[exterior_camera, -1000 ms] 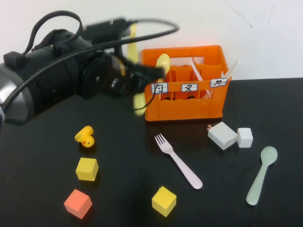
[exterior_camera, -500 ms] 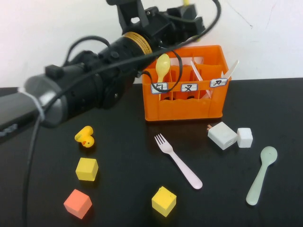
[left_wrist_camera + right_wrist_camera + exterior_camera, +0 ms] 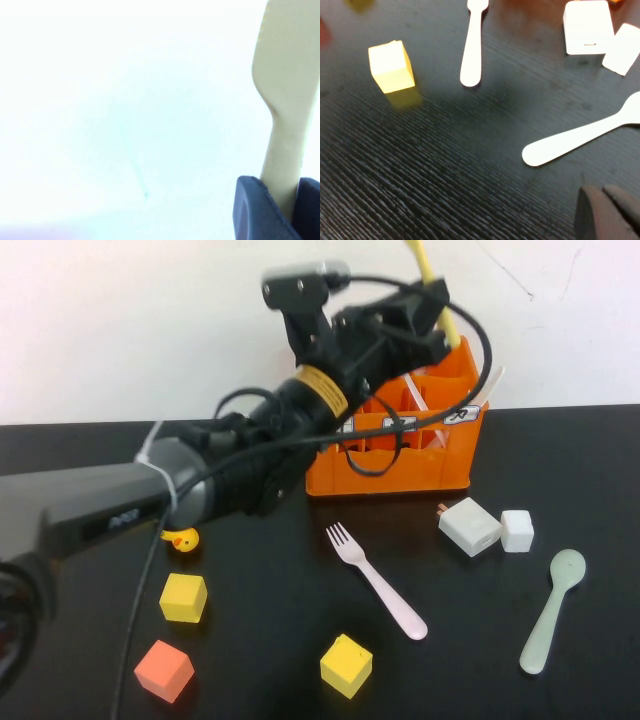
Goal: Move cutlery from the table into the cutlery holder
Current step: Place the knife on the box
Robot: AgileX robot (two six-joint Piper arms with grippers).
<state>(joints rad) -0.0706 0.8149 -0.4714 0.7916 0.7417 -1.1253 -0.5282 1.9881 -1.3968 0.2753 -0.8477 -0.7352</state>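
Next, I release the pale yellow knife from my left gripper in the holder's end compartment [image 3: 440, 437] nearest the white blocks.
My left gripper [image 3: 428, 322] is shut on the pale yellow knife [image 3: 432, 280], which stands up over the back of the orange cutlery holder [image 3: 400, 468]. The left wrist view shows the knife [image 3: 285, 100] pinched between the dark fingers [image 3: 252, 210] of the left gripper [image 3: 286, 202] against a white wall. The pink fork [image 3: 378, 580] and the mint-green spoon [image 3: 550, 612] lie on the black table [image 3: 270, 640] in front of the holder. My right gripper [image 3: 610, 210] is shut and empty, low over the table near the spoon handle [image 3: 580, 135] and the fork handle [image 3: 472, 45].
Two white blocks [image 3: 470, 526] [image 3: 517, 530] sit right of the fork. A yellow duck [image 3: 181, 539], two yellow cubes [image 3: 184, 597] [image 3: 346, 665] and an orange cube [image 3: 164, 670] lie at the front left. White slim utensils [image 3: 420, 395] stand in the holder.
The left arm has swung from the holder's left side up and to the right, carrying the knife over the holder. Fork, spoon and blocks have not moved.
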